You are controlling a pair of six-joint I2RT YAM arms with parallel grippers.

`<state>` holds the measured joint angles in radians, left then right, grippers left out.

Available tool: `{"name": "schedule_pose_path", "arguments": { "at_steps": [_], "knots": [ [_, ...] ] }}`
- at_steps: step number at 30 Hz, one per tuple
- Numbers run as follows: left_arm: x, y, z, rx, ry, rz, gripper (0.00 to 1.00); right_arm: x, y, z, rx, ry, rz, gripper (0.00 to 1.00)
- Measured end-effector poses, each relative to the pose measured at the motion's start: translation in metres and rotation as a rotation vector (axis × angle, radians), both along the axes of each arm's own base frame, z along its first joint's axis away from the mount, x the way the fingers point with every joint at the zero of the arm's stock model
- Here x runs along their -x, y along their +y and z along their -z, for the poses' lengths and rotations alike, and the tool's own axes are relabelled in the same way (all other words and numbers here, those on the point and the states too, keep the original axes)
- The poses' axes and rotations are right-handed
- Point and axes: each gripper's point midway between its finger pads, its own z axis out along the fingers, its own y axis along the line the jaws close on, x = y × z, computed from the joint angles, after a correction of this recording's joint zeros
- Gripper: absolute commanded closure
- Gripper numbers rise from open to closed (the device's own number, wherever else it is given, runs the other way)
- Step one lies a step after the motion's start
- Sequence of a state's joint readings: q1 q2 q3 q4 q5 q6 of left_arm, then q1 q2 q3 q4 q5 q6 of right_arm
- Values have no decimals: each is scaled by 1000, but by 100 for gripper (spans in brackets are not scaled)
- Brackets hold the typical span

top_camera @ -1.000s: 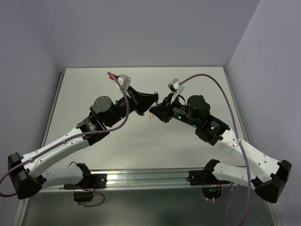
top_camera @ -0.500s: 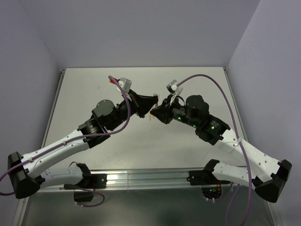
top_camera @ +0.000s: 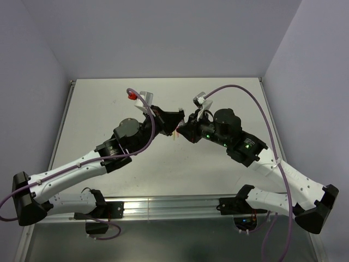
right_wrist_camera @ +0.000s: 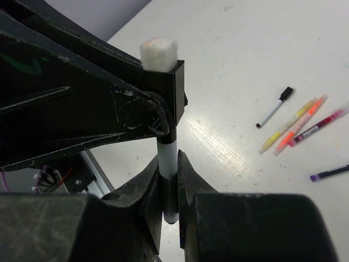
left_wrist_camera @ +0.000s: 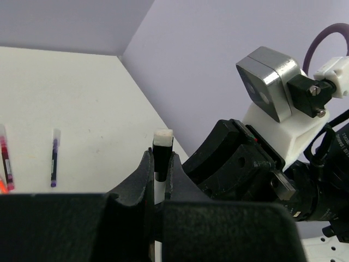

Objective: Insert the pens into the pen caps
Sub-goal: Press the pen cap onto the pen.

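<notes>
The robot's left gripper needs to release the joined pen on the table [top_camera: 157, 124] next to the loose white pen, away from the yellow pen. The joined pen is now between the two grippers.
My left gripper [left_wrist_camera: 161, 159] is shut on a black pen cap [left_wrist_camera: 163, 148] with a white felt end. My right gripper [right_wrist_camera: 169, 162] is shut on a white pen [right_wrist_camera: 167, 148] held upright. The pen's top runs into that black cap [right_wrist_camera: 173, 90], so pen and cap are joined between the two grippers. From above, the left gripper [top_camera: 172, 123] and the right gripper [top_camera: 184, 130] meet tip to tip over the table's middle. The joined pen is hidden there.
Loose pens lie on the table under the grippers: a white one with a black cap [right_wrist_camera: 275, 107], yellow [right_wrist_camera: 288, 125], orange [right_wrist_camera: 303, 122], red [right_wrist_camera: 319, 124] and purple [right_wrist_camera: 330, 173]. The left wrist view shows the red pen [left_wrist_camera: 5, 164] and the purple pen [left_wrist_camera: 54, 158].
The left arm has turned its gripper slightly, almost in place. The two grippers still meet.
</notes>
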<state>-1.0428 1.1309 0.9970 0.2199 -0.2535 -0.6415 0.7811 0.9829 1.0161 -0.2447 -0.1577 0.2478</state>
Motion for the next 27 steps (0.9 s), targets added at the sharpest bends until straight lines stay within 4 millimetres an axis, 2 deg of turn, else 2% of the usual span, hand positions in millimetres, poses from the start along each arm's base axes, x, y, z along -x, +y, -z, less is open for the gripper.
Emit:
{"name": "schedule_pose_path", "arguments": {
  "at_steps": [6, 12, 22, 27],
  "knots": [
    [-3, 0, 8, 8, 54, -50, 100, -1, -2, 7, 32, 28, 14, 100],
    [-2, 1, 6, 6, 69, -70, 100, 0, -2, 6, 33, 32, 8, 100],
    [7, 9, -14, -14, 5, -56, 100, 10, 5, -11, -12, 16, -60, 100],
    [22, 10, -32, -5, -78, 24, 100, 23, 7, -29, -63, -22, -117, 100]
  ]
}}
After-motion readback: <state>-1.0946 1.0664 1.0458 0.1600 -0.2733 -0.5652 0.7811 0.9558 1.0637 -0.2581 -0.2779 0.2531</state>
